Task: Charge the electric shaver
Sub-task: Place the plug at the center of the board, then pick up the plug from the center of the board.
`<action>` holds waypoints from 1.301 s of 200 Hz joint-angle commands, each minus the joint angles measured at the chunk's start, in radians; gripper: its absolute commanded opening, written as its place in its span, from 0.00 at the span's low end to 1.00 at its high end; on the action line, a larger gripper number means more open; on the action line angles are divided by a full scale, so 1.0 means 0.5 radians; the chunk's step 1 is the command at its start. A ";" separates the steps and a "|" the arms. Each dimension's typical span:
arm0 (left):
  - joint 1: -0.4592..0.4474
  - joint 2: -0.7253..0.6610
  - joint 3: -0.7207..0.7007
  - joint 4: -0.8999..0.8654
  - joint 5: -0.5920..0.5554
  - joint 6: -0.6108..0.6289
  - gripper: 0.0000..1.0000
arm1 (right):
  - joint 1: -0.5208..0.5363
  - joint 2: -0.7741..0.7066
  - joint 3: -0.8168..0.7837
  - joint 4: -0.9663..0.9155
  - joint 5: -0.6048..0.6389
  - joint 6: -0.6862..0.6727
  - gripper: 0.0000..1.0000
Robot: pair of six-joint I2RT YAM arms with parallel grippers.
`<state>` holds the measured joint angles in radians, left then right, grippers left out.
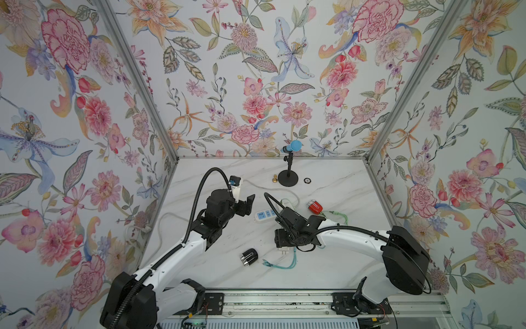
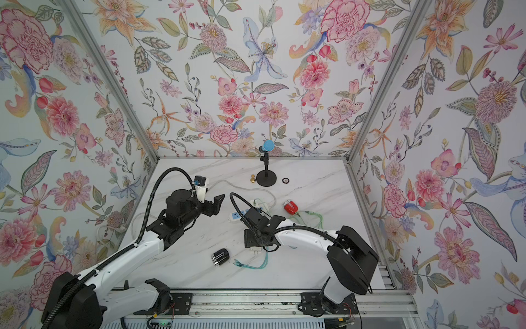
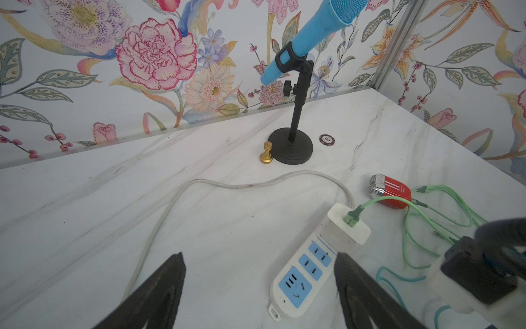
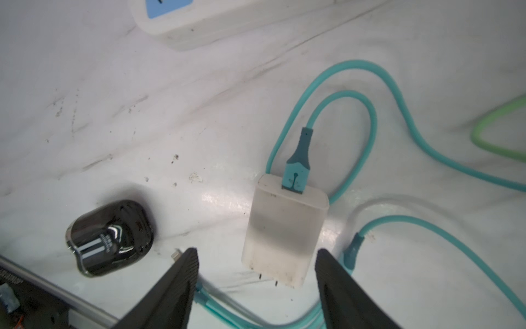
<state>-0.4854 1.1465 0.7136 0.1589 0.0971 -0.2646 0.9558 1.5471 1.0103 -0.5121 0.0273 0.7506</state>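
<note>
The adapter is lying flat with its prongs away from the strip, so my right gripper needs to pick it up by the teal plug [image 4: 296, 172] and pass it to my left gripper.
A black electric shaver [image 1: 249, 257] [image 4: 109, 242] lies on the marble table near the front. A red electric shaver [image 1: 315, 207] [image 3: 391, 192] lies farther back, with green cable [image 3: 412, 216] looped beside it. A white charger adapter [image 4: 284, 230] [image 1: 282, 252] with a teal cable [image 4: 355, 94] plugged into it lies flat, prongs bare. My right gripper [image 4: 257, 252] [image 1: 280, 240] is open just above it, one finger on each side, not touching. My left gripper [image 3: 259, 256] [image 1: 246, 203] hangs open and empty near the white and blue power strip [image 3: 301, 282] [image 1: 264, 215].
A second white adapter [image 3: 345, 225] with a green plug sits in the strip's far end. A blue microphone on a black stand [image 1: 288, 173], a gold chess pawn [image 1: 275, 178] and a poker chip [image 1: 306, 180] stand at the back. Floral walls enclose three sides.
</note>
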 commanded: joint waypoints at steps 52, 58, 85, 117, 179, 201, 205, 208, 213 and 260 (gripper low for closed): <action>-0.042 0.008 0.023 -0.057 0.128 0.045 0.85 | -0.287 -0.025 0.081 -0.058 -0.206 -0.602 0.48; -0.042 0.006 0.021 -0.065 0.126 0.042 0.85 | -0.299 0.006 0.078 -0.006 -0.215 -0.595 0.47; -0.042 -0.006 0.029 -0.098 0.119 0.044 0.85 | -0.327 0.137 0.075 0.173 -0.250 -0.554 0.44; -0.042 -0.001 0.041 -0.131 0.122 0.041 0.85 | -0.336 0.274 0.094 0.282 -0.250 -0.532 0.40; -0.042 0.022 0.065 -0.169 0.103 0.054 0.86 | -0.344 0.414 0.093 0.300 -0.123 -0.507 0.36; -0.041 0.034 0.064 -0.159 0.112 0.048 0.86 | -0.341 0.442 0.075 0.341 -0.116 -0.503 0.32; -0.040 0.035 0.061 -0.157 0.115 0.047 0.86 | -0.343 0.446 0.072 0.350 -0.117 -0.503 0.30; -0.040 0.036 0.058 -0.155 0.117 0.046 0.86 | -0.342 0.450 0.069 0.357 -0.121 -0.499 0.30; -0.042 0.038 0.057 -0.153 0.119 0.044 0.86 | -0.342 0.458 0.071 0.361 -0.124 -0.495 0.28; -0.041 0.033 0.013 -0.137 0.124 0.044 0.86 | -0.340 0.432 0.053 0.418 -0.169 -0.483 0.15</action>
<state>-0.4980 1.1568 0.7177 0.0891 0.1497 -0.2497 0.7895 1.7729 1.0397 -0.3164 -0.0555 0.5030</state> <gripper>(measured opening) 0.858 0.191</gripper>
